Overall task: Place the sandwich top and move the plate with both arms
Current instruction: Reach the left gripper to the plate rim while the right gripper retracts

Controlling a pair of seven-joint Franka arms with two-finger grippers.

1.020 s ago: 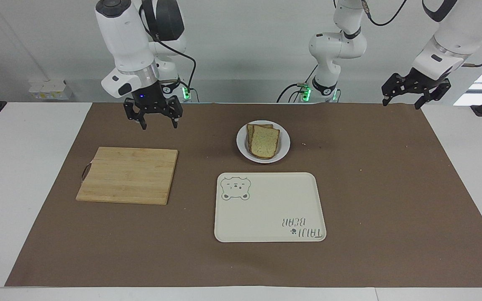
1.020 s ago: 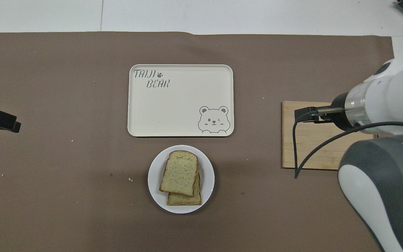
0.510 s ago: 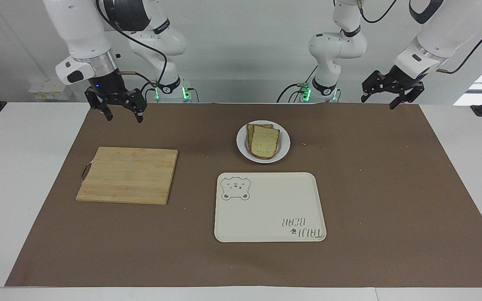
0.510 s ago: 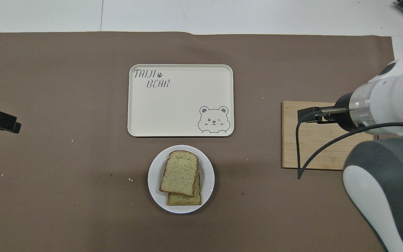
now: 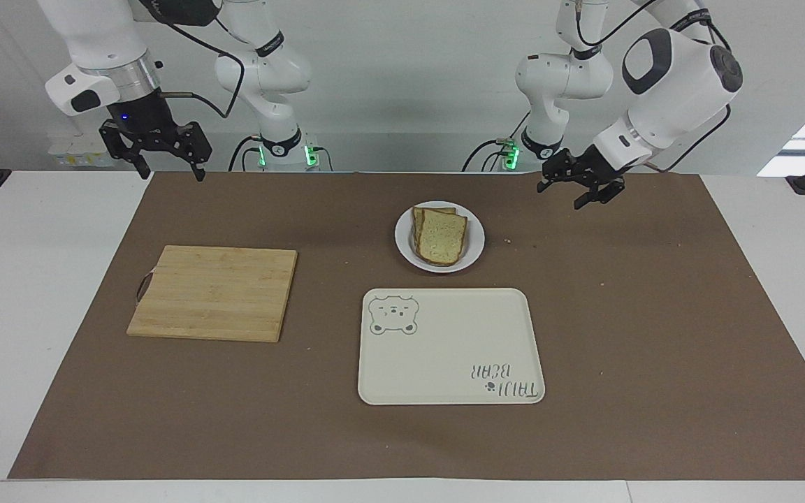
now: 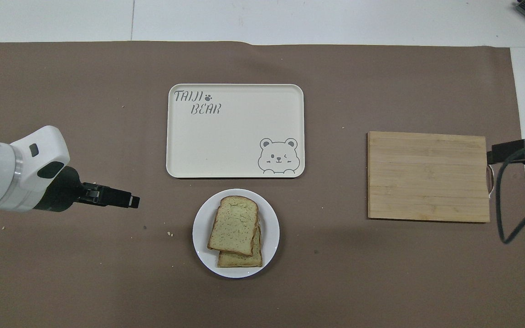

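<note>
The robot's left gripper should close on the small white plate's rim (image 6: 195, 233), on the side facing that gripper, because the plate must move.
The sandwich top (image 5: 442, 236) (image 6: 235, 224), a bare slice with a brown crust, lies askew on a second slice (image 6: 244, 260) on the small white plate (image 5: 476, 241) (image 6: 272, 237). The plate stands on the brown mat, nearer to the robots than the cream tray. My left gripper (image 5: 564, 195) (image 6: 128, 201) hangs open and empty over the mat beside the plate, toward the left arm's end. My right gripper (image 5: 170, 175) (image 6: 495, 155) is open and empty, raised over the mat's edge at the right arm's end, by the cutting board's handle side.
A cream bear tray (image 5: 514, 307) (image 6: 235, 136) lies just farther from the robots than the plate. A wooden cutting board (image 5: 214, 292) (image 6: 426, 175) sits toward the right arm's end. Crumbs (image 6: 170, 234) dot the mat.
The left arm has swung in from its end of the table toward the plate. The right gripper has risen and moved off the cutting board toward its own end.
</note>
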